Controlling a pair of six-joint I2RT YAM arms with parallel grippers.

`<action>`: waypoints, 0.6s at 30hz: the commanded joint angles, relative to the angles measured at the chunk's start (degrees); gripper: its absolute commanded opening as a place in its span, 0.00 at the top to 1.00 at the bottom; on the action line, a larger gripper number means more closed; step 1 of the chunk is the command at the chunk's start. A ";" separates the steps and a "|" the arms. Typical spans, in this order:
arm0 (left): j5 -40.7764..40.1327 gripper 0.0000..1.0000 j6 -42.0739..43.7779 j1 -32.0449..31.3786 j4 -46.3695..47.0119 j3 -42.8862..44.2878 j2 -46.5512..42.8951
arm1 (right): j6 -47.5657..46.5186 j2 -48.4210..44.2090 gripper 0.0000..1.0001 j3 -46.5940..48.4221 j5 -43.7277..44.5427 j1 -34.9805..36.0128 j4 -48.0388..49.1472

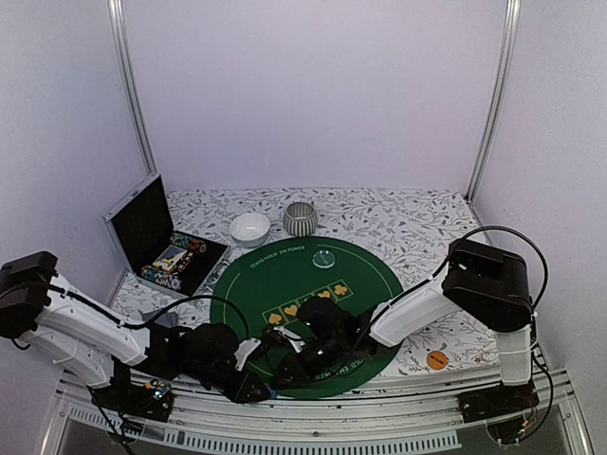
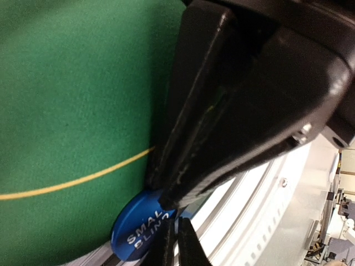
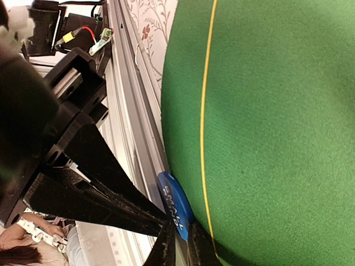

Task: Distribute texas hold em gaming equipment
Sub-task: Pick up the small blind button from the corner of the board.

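Next, my right gripper opens and pinches its faces deeper [image 3: 174, 202] before lifting, as its fingers reach only the near end of the slanting blue button disc.
A blue button disc [image 2: 130, 235] marked SMALL BLIND stands on edge at the near rim of the round green mat [image 1: 285, 275], over the table's metal rail. My right gripper [image 3: 183, 246] is shut on the blue button disc [image 3: 176, 208], one finger on each face. My left gripper [image 2: 178, 244] is shut, its tips right beside the disc's rim and nothing visibly between them. Both grippers meet in the top view at the mat's front edge, the left gripper [image 1: 251, 384] and the right gripper [image 1: 285, 370]. A pale green disc [image 1: 323, 258] lies on the mat. An orange disc [image 1: 436, 359] lies on the patterned cloth, right.
An open black case [image 1: 152, 232] at the back left holds striped chips [image 1: 190, 246] and cards [image 1: 169, 258]. A white bowl [image 1: 249, 228] and a striped grey bowl [image 1: 300, 219] stand behind the mat. The metal rail [image 1: 313, 417] runs along the table's near edge.
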 commanded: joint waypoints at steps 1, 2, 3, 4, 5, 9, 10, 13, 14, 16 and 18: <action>-1.40 0.96 0.67 0.58 -1.69 -1.13 -0.87 | -0.65 0.88 0.92 -0.04 0.93 1.30 0.57; -1.54 0.96 0.88 0.58 -2.43 -0.98 -1.55 | -0.58 0.52 0.93 -0.52 1.33 1.20 0.55; -1.60 0.96 1.13 0.46 -3.23 -0.88 -2.47 | -0.42 0.16 0.93 -1.02 1.68 1.02 0.54; -1.77 0.97 1.51 0.44 -4.09 -0.79 -3.64 | -0.23 -0.16 0.93 -1.53 1.83 0.90 0.53; -2.12 0.97 2.06 0.41 -5.63 -0.60 -5.05 | -0.13 -0.39 0.93 -2.00 1.99 0.75 0.53; -4.55 0.96 3.54 0.26 -13.51 1.82 -12.42 | -0.05 -1.04 0.93 -3.14 2.22 0.45 0.48; -5.41 0.95 2.83 0.26 -16.15 1.96 -14.41 | -0.06 -1.09 0.93 -3.20 2.24 0.45 0.47; -6.46 0.96 -2.65 0.52 -22.45 0.07 -17.70 | -0.05 -0.93 0.93 -2.81 2.16 0.47 0.54; -5.84 0.96 -4.26 0.53 -23.61 -1.02 -17.70 | -0.08 -0.87 0.93 -2.65 2.14 0.45 0.55; -4.28 0.97 -6.89 0.60 -24.30 -3.28 -16.65 | -0.14 -0.74 0.93 -2.33 1.92 0.44 0.55; -4.02 0.97 -7.04 0.45 -23.48 -3.55 -14.45 | -0.25 -0.51 0.93 -2.03 1.74 0.44 0.55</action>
